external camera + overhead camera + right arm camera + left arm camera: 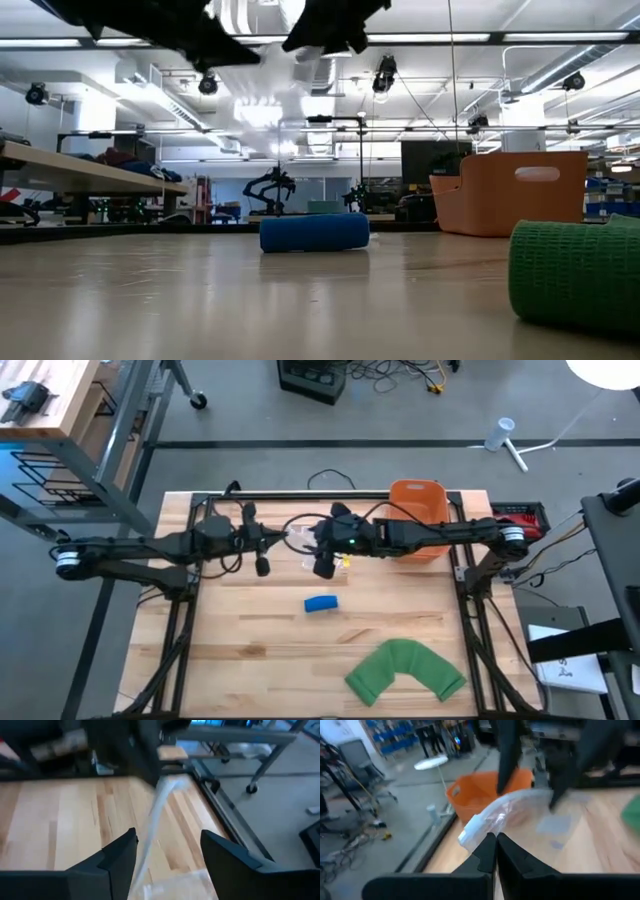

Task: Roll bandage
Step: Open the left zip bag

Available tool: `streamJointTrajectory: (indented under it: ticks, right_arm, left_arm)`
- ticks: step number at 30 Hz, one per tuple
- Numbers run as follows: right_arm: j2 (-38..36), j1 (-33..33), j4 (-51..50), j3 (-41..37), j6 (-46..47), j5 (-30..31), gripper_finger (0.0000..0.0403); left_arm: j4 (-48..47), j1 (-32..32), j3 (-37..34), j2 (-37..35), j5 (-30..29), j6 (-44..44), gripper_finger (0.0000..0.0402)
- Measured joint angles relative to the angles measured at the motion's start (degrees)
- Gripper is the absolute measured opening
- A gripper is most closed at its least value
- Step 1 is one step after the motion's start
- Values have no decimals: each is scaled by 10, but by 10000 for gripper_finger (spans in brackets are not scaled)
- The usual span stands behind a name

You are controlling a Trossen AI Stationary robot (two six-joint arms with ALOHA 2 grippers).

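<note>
The clear plastic bag is hanging bunched up from my left gripper, so my right gripper needs to hold it while my left gripper opens and takes its white edge (474,826).
A blue rolled bandage (320,603) (314,232) lies on its side in the middle of the table. A green bandage (405,670) (575,270) lies bent in an arc at the near right. Above the table's far middle a clear plastic bag (300,541) (520,812) hangs between both arms. My left gripper (286,541) (495,842) is shut on it. My right gripper (318,545) (167,852) is open, with one finger on either side of the bag (156,820). Whether it touches the bag, I cannot tell. My left gripper pinches the bag's white-edged end (472,832) between its two shut fingers. It comes nearly level from the table's left. The bag is lifted clear of the table and reaches away from the fingertips toward the right arm.
An orange bin (418,510) (480,795) stands at the table's far right, just behind the right arm. Bare wood lies at the near left and around the blue roll. Beyond the far edge are the table frame and the room's floor.
</note>
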Motion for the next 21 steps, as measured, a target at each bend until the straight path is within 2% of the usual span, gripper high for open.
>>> streamJointTrajectory:
  ticks: [3, 5, 10, 13, 17, 21]
  right_arm:
    - [2, 0, 11, 3, -20, -3, 206]
    - [8, 2, 20, 2, -22, -6, 208]
    - [30, 0, 32, 3, 8, -31, 211]
    - [32, -1, 24, 0, 8, -30, 196]
    - [32, -1, 25, 2, -5, -30, 145]
    - [32, -1, 22, 2, -31, -31, 60]
  left_arm:
    - [24, -1, -2, 10, -1, 4, 0]
    - [6, -2, -9, 7, -1, 6, 0]
    - [30, -7, -5, 15, -1, 12, 0]
    - [40, -13, -5, 18, 0, 19, 0]
    - [44, -15, -5, 16, 1, 26, 0]
    - [45, -15, -6, 13, 1, 28, 6]
